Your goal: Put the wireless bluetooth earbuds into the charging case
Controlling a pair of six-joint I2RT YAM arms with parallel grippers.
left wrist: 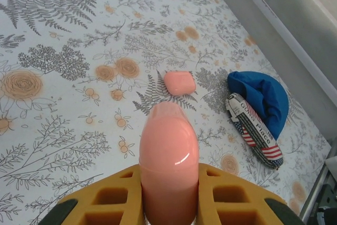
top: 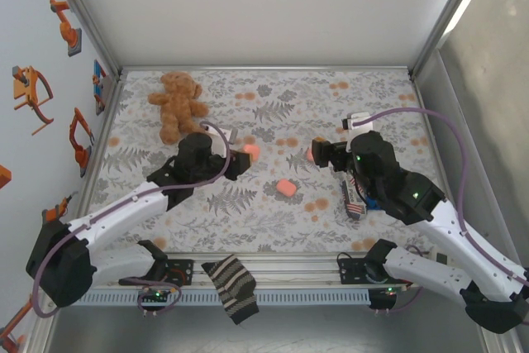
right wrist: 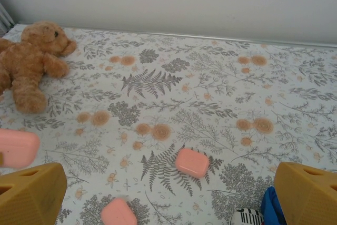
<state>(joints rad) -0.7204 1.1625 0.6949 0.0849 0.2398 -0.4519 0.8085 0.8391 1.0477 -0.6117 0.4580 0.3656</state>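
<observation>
My left gripper is to release the pink charging case beside the pink case nearest the front rail (top: 272,171) (left wrist: 126,150), toward the teddy bear. The held case is upright above the floral cloth.
My left gripper (top: 238,160) is shut on a pink charging case (left wrist: 168,151), which stands upright between the yellow fingers (left wrist: 105,196) above the floral cloth. A second pink case (left wrist: 179,82) lies flat on the cloth ahead of it (top: 286,188). My right gripper (right wrist: 168,198) is open wide, with nothing between its fingers (right wrist: 31,193). Just below it lies a third, blurred pink case (right wrist: 118,212), seen at the gripper's tip (top: 310,155) from above. The earbuds are out of view.
A brown teddy bear (top: 176,103) lies at the back left. A blue cloth (left wrist: 260,96) and a flag-printed item (left wrist: 255,133) sit under the right arm. A striped sock (top: 231,287) hangs over the front rail. Walls enclose the table.
</observation>
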